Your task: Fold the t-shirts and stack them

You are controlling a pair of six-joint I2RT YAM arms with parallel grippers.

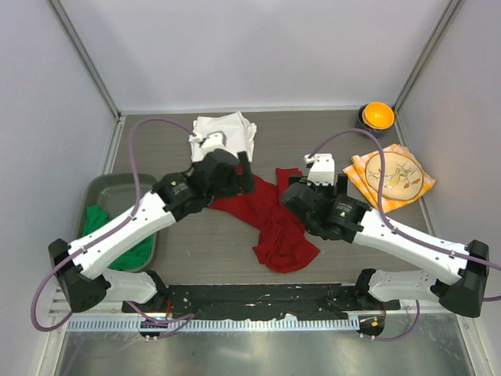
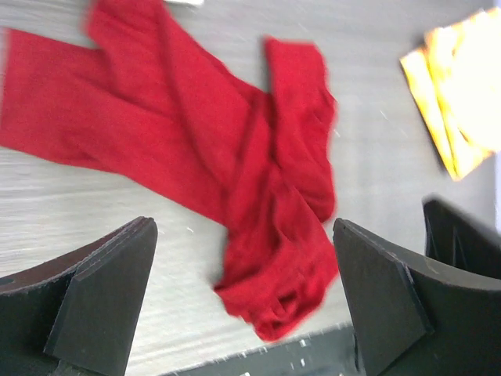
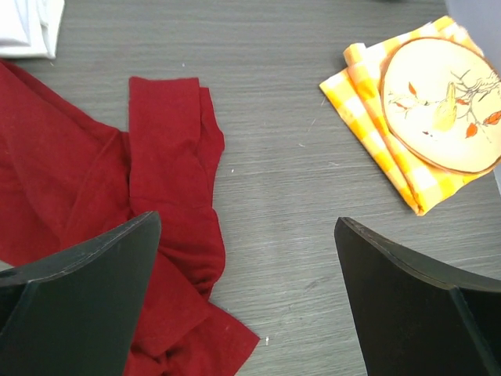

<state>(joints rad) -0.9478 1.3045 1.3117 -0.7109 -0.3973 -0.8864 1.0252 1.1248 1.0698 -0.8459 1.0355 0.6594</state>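
Note:
I should close my left gripper on the red t-shirt's back end [image 1: 238, 168] [image 2: 129, 20], just in front of the near edge of the folded white t-shirt.
The bright red t-shirt [image 1: 275, 225] lies crumpled and unfolded in the middle of the table. It also shows in the left wrist view [image 2: 235, 157] and the right wrist view [image 3: 156, 196]. The white t-shirt [image 1: 225, 133] lies folded at the back; its corner shows in the right wrist view [image 3: 31, 27]. The green t-shirt [image 1: 98, 219] sits bunched in the grey tray [image 1: 117, 186] at the left. My left gripper [image 1: 249, 174] [image 2: 243, 298] hovers open and empty over the red shirt's left part. My right gripper [image 1: 317, 183] [image 3: 246, 298] is open and empty over its right edge.
The orange patterned cloth with a circle print [image 1: 391, 174] lies at the right, also seen in the left wrist view [image 2: 458, 94] and the right wrist view [image 3: 427, 102]. An orange bowl [image 1: 376, 115] stands in the back right corner. White walls enclose the table.

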